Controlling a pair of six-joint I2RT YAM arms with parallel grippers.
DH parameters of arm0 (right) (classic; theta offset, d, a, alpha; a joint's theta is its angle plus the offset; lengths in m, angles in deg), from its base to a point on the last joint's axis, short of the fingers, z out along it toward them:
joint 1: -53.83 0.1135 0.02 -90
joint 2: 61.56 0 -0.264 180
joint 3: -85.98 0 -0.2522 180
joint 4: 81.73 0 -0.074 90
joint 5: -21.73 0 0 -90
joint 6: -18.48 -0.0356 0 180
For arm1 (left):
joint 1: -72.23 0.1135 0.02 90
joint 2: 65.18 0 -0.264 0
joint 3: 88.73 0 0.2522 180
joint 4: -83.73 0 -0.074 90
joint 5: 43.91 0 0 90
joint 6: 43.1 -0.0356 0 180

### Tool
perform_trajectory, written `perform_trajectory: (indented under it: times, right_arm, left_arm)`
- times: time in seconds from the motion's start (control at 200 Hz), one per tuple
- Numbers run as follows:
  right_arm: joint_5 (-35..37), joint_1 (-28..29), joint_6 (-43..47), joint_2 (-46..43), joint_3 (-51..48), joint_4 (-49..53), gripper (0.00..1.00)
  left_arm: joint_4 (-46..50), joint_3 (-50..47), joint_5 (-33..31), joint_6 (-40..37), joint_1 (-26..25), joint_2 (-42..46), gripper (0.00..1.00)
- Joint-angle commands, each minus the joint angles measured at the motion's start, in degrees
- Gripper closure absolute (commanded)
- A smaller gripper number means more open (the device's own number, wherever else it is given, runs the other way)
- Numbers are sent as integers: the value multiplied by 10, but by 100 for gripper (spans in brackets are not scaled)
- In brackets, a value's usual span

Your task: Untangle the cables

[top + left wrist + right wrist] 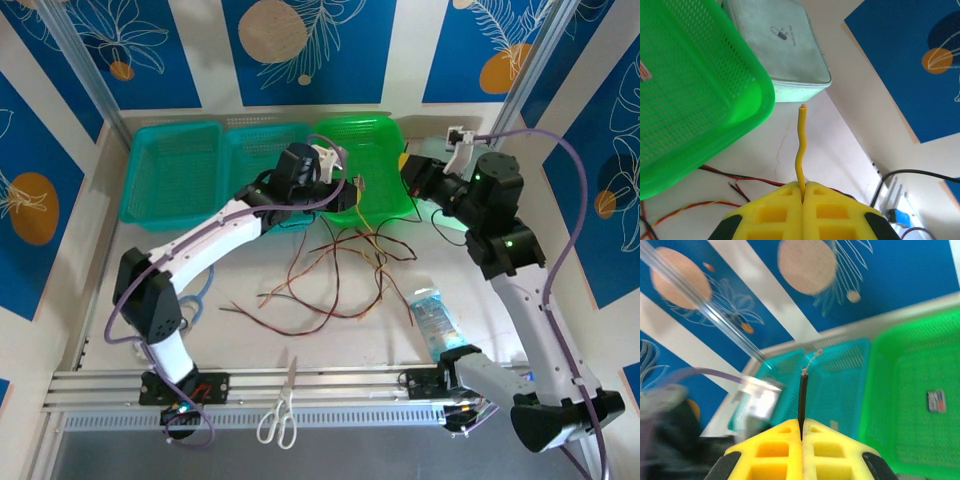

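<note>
The robot's right gripper has the black cable by its frayed tip while the rest runs into the tangle, so it should grip the cable nearer the tangle (402, 219) and lift.
The cables (330, 285), thin red, yellow and dark wires, lie in a loose tangle on the table in front of the green basket (385, 135). My left gripper (350, 190) hangs at that basket's front edge. In the left wrist view its yellow jaws (804, 187) are shut on a yellow cable (801, 145), whose end sticks up past them. My right gripper (412, 172) is at the basket's right side. In the right wrist view it (801, 424) is shut on a black cable (802, 397) with frayed bare copper at its tip.
Two teal baskets (175, 170) stand left of the green one. A grey pouch (785, 50) lies beside the green basket (690, 100). Scissors (280, 410) rest on the front rail, a blue packet (437, 318) lies at the right, and a light-blue tube (197, 298) curls by the left arm.
</note>
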Motion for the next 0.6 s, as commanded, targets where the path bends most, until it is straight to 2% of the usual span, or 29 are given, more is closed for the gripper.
perform_trajectory:
  times: [0.0, 0.145, 0.305, 0.415, 0.595]
  right_arm:
    - [-13, -10, -32, 4, -31, -42, 100]
    - [-38, -10, -50, 23, -36, -62, 100]
    - [-51, -8, -65, 34, -37, -76, 100]
    - [-62, -4, -89, 40, -58, -98, 100]
    - [-71, 9, -117, 60, -100, -132, 100]
  left_arm:
    - [74, 47, -67, -98, -22, 44, 100]
    - [132, 97, -123, -171, -52, 57, 100]
    - [170, 114, -253, -281, -104, 63, 100]
    - [157, 87, -314, -300, -116, 63, 100]
    - [143, 56, -356, -308, -114, 49, 100]
